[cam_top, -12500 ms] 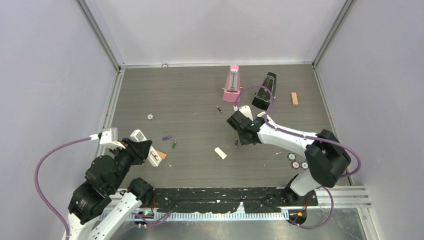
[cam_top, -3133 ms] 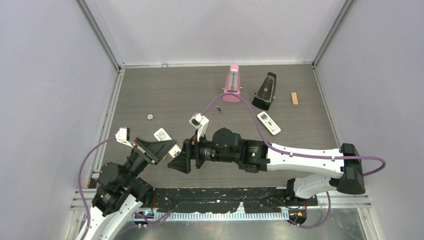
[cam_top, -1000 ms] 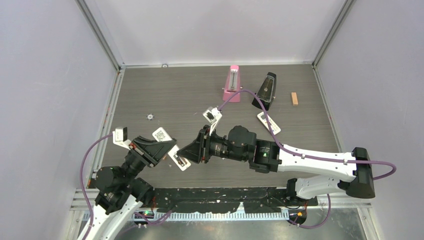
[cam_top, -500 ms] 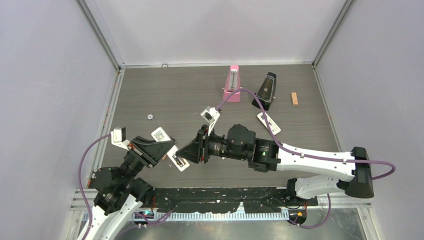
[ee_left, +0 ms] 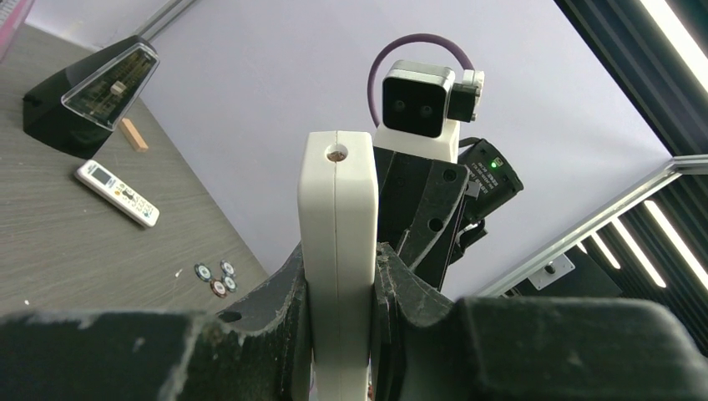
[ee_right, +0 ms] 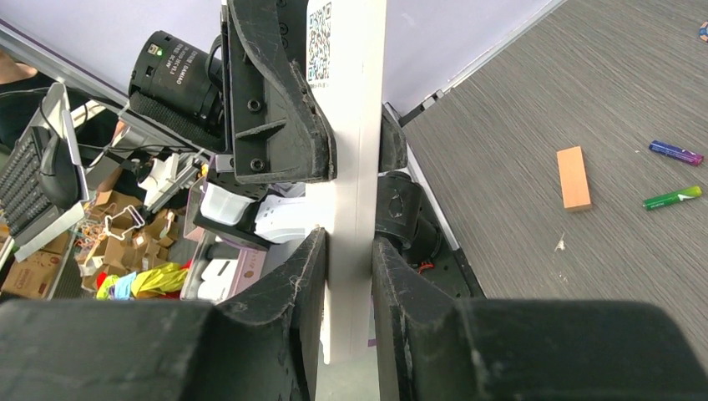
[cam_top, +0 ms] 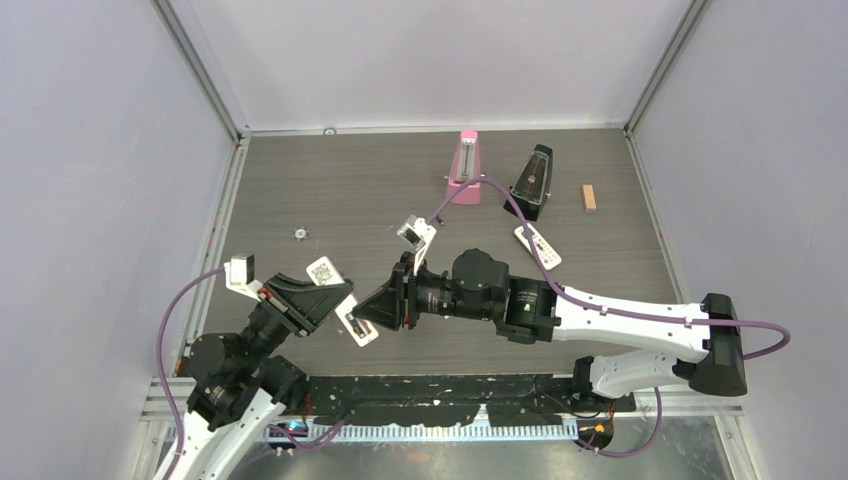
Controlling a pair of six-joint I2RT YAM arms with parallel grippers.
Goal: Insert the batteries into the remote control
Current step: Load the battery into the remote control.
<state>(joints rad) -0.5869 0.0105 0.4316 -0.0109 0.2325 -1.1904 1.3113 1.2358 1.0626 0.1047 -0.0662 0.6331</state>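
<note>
Next, my right gripper opens, backs away and takes the green battery (ee_right: 672, 198), because it is gripping the remote control's end while my left gripper holds it too.
The slim white remote control (cam_top: 352, 325) is held off the table between both arms. My left gripper (cam_top: 335, 300) is shut on it, and its narrow edge (ee_left: 337, 251) stands upright between the black fingers (ee_left: 288, 292). My right gripper (cam_top: 375, 312) is also shut on it from the opposite end, its pads pressed to the remote control (ee_right: 355, 167). A purple battery (ee_right: 676, 153) and a green battery (ee_right: 672, 198) lie on the table beyond, showing only in the right wrist view. The arms hide them from above.
A broader white remote (cam_top: 537, 246) lies at the right near a black metronome (cam_top: 530, 183) and a pink metronome (cam_top: 463, 170). An orange block (cam_top: 589, 197) sits at the far right and another orange block (ee_right: 573, 177) beside the batteries. Poker chips (ee_left: 215, 278) lie near the front, and another (cam_top: 299, 234) at the left.
The right arm has risen and reached far left toward the left gripper. The left grip on the remote control is unchanged.
</note>
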